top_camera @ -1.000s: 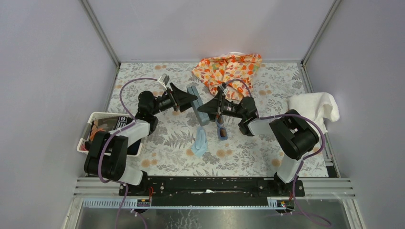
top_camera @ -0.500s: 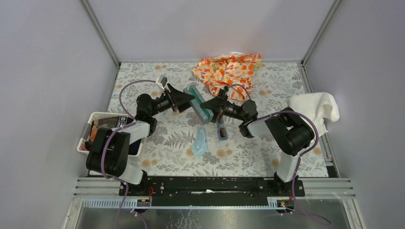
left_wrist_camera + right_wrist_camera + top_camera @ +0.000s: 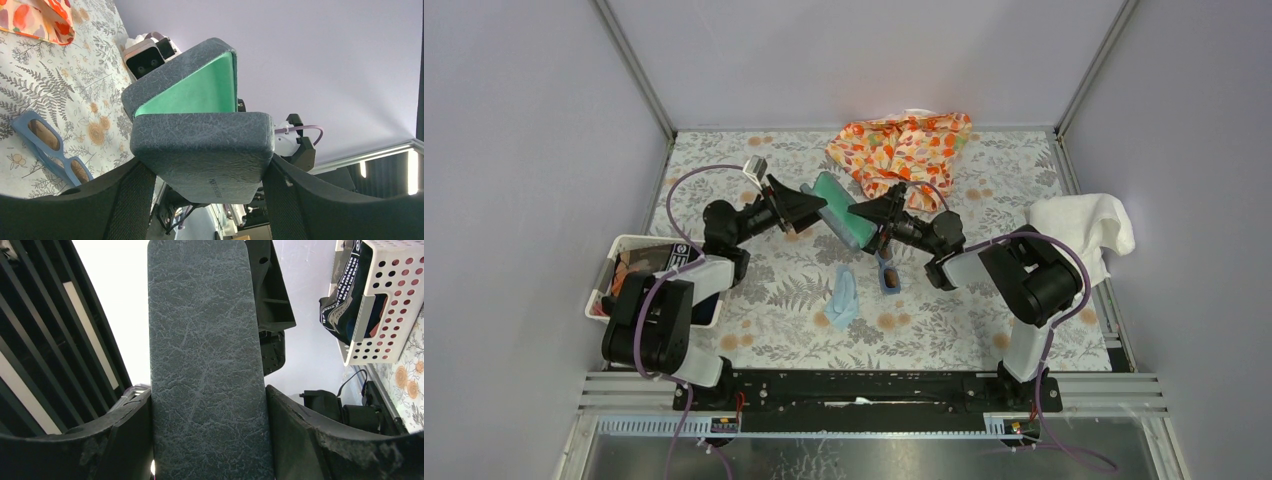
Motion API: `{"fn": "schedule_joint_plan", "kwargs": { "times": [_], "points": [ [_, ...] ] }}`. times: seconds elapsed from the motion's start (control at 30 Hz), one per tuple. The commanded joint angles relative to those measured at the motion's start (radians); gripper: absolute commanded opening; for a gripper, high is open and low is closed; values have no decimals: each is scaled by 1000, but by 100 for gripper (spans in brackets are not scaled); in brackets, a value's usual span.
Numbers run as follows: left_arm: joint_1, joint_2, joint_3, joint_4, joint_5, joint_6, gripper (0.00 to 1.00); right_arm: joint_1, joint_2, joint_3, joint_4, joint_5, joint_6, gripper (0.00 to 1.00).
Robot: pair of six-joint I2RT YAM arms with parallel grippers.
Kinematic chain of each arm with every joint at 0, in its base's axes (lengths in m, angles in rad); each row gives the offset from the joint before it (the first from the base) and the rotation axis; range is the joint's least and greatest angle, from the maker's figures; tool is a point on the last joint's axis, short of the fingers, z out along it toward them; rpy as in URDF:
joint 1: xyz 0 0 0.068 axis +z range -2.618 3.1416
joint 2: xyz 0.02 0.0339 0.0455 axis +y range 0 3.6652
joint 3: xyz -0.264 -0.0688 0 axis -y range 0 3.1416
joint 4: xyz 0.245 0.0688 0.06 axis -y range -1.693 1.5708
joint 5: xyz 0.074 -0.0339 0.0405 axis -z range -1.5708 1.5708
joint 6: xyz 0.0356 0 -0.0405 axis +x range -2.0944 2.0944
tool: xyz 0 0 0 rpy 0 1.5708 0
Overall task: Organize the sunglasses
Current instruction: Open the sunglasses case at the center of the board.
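Note:
Next, my left gripper lets go of the dark grey case on the mat [image 3: 825, 221], in a spot that is just behind the light blue cloth.
The dark grey case [image 3: 838, 216] hangs above the mat between both arms, open so its teal-green inside [image 3: 196, 94] shows. From the left, my left gripper [image 3: 808, 207] is shut on one half of the case [image 3: 200, 145]. My right gripper [image 3: 866, 214] is shut on the other half [image 3: 205, 355] from the right. The sunglasses [image 3: 887, 272], with a blue frame and dark lenses, lie on the mat just below the right gripper. They also show in the left wrist view [image 3: 50, 150]. Neither gripper touches them.
A light blue cloth [image 3: 844, 298] lies left of the sunglasses. An orange floral cloth [image 3: 902, 145] is bunched at the back, a white towel [image 3: 1084, 225] sits at the right edge, and a white perforated basket [image 3: 629, 262] with items stands at the left.
The case, held by both grippers, has tilted and opened, so its green inside now faces up. Both grippers shifted slightly apart. The sunglasses and blue cloth stayed put.

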Motion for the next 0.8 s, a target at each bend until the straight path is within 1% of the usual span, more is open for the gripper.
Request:
{"fn": "schedule_joint_plan", "kwargs": {
  "times": [0.0, 0.13, 0.3, 0.57, 0.77],
  "points": [
    [-5, -32, -21, 148, 101, 119, 0, -16, -16, -5, 148, 99, 164, 57],
    [-4, -29, -21, 165, 110, 110, 0, -15, -14, -12, 148, 107, 161, 58],
    [-5, -29, -21, 166, 108, 106, 0, -13, -8, -9, 148, 102, 155, 68],
    [-5, -27, -28, 173, 95, 97, 0, -13, 4, -8, 148, 101, 159, 71],
    [-3, -24, -23, 172, 99, 91, 0, -13, 13, -3, 148, 95, 149, 77]
  ]
}}
